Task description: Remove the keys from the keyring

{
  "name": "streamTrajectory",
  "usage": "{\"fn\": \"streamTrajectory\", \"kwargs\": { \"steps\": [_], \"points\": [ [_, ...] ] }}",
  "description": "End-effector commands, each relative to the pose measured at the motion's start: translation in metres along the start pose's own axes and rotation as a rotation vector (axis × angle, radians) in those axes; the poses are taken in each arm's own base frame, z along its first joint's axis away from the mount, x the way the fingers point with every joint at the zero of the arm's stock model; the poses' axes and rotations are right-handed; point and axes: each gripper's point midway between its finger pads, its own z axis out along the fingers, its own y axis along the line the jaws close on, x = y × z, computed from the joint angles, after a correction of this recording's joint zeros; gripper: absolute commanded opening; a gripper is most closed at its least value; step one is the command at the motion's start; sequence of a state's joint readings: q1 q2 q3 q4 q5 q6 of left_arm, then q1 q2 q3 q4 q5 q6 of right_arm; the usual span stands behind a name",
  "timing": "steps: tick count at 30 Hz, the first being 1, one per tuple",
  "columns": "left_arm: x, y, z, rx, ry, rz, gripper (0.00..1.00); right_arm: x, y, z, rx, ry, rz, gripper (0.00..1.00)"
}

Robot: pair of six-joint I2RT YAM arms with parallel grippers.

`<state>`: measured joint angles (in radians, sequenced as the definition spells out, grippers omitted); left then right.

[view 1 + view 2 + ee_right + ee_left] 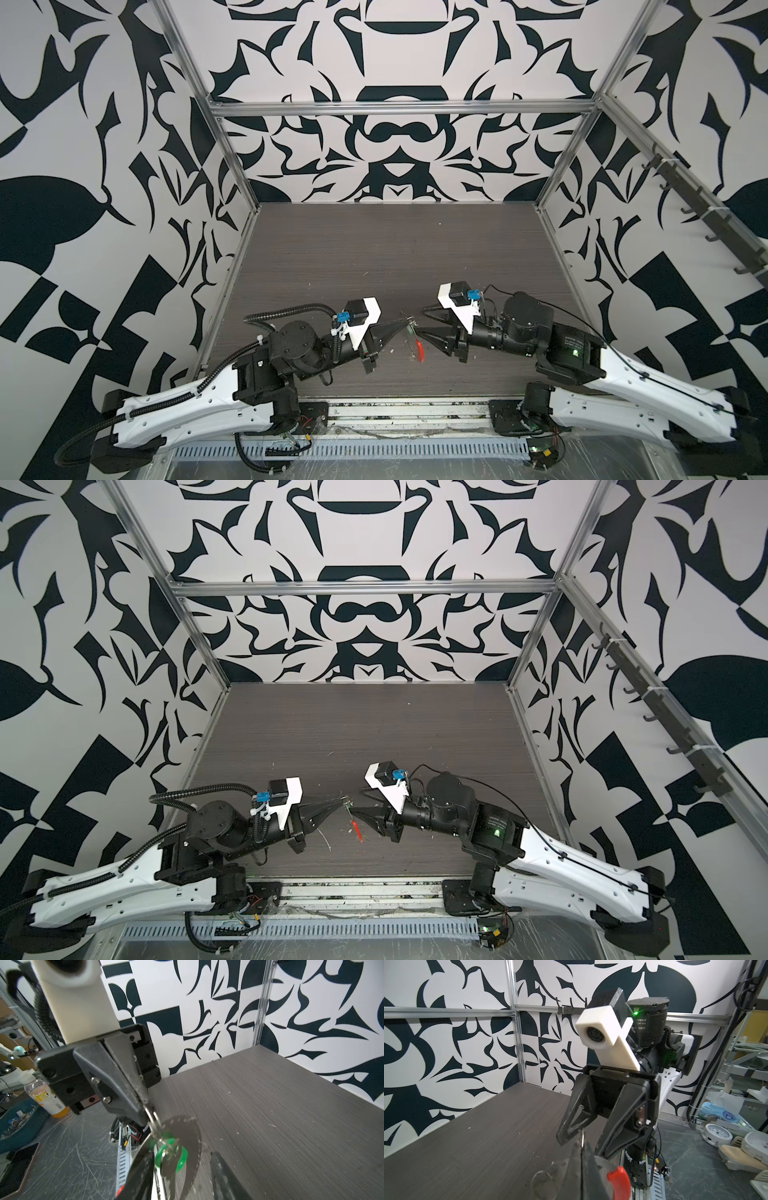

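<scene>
The hoop and the green-tagged key are close to one finger of my right gripper, so it should center and pinch the hoop [154, 1120] beside my left gripper's fingers.
My left gripper [404, 323] [341, 801] [146, 1106] is shut on the keyring [417, 341] and holds it above the table, with the fingers [588, 1159] pressed together. The thin grey hoop [605, 1163] hangs down from the tips to its red plastic section [421, 350] [358, 830] [619, 1180]. One of the keys, with a green tag [170, 1157] [411, 332], dangles from the hoop. My right gripper [424, 323] [357, 800] [182, 1176] faces the left one, open. The green-tagged key sits between its fingers [574, 1120], near one of them, and I cannot tell if they touch.
The dark wood-grain table [374, 257] has white flecks scattered on it. Patterned walls on aluminium posts [232, 166] stand on three sides. A slotted cable duct [374, 449] runs along the front edge. A bottle [46, 1099] stands outside the cell.
</scene>
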<state>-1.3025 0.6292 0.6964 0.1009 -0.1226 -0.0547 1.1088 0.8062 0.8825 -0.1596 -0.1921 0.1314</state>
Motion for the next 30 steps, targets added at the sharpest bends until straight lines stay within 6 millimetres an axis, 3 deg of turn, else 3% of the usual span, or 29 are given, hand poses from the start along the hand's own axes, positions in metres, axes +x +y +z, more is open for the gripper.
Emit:
{"fn": "streamTrajectory", "kwargs": {
  "steps": [1, 4, 7, 11, 13, 16, 18, 25, 30],
  "points": [
    [-0.017, -0.007, -0.002, 0.041, -0.071, -0.002, 0.0, -0.028, 0.01, 0.0, -0.052, -0.106, -0.001, 0.44],
    [-0.018, -0.007, -0.002, 0.038, -0.084, -0.003, 0.0, -0.025, 0.015, 0.003, -0.085, -0.104, 0.007, 0.34],
    [-0.02, -0.007, -0.002, 0.04, -0.103, -0.005, 0.0, -0.023, 0.015, 0.006, -0.092, -0.097, 0.015, 0.14],
    [-0.022, -0.008, -0.002, 0.05, -0.114, -0.005, 0.0, -0.018, 0.015, 0.01, -0.099, -0.082, 0.031, 0.08],
    [-0.022, -0.008, -0.002, 0.049, -0.108, -0.004, 0.0, -0.018, 0.016, 0.009, -0.098, -0.074, 0.033, 0.12],
    [-0.021, -0.006, -0.006, 0.036, -0.095, -0.001, 0.0, -0.019, 0.015, -0.001, -0.084, -0.072, 0.029, 0.3],
    [-0.02, -0.006, -0.008, 0.033, -0.089, -0.001, 0.0, -0.02, 0.016, -0.009, -0.075, -0.074, 0.019, 0.36],
    [-0.016, -0.01, -0.012, 0.061, -0.057, 0.008, 0.0, -0.043, 0.024, -0.038, -0.083, -0.153, -0.027, 0.46],
    [-0.013, -0.017, -0.01, 0.097, -0.036, 0.011, 0.0, -0.056, 0.034, -0.034, -0.134, -0.171, -0.057, 0.5]
  ]
}}
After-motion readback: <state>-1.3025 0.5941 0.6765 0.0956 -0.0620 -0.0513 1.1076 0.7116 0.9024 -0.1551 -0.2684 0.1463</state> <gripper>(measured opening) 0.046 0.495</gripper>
